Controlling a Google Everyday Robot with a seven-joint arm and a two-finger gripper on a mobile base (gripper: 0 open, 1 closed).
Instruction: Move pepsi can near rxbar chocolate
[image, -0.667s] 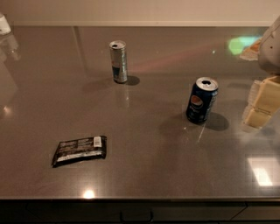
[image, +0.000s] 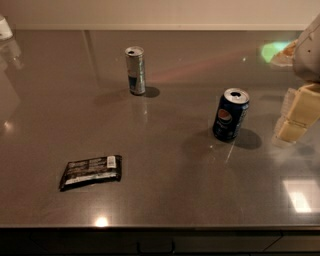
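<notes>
My gripper will next move to close its fingers around the upper half (image: 231, 109) of the pepsi can, at a spot just below the can's silver top.
The pepsi can (image: 230, 114) stands upright on the grey-brown table (image: 165, 190), right of centre; it is dark blue with the round logo facing me. The rxbar chocolate (image: 91, 171) lies flat at the front left, a black wrapper with white text, far from the can. My gripper (image: 295, 120), cream-coloured, hangs at the right edge of the view, well above the tabletop. It is to the right of the pepsi can, apart from it, and holds nothing that I can see.
A taller slim silver-blue can (image: 135, 70) stands upright at the back, left of centre. A white object (image: 4, 27) sits at the far left corner. The table's front edge runs along the bottom of the view.
</notes>
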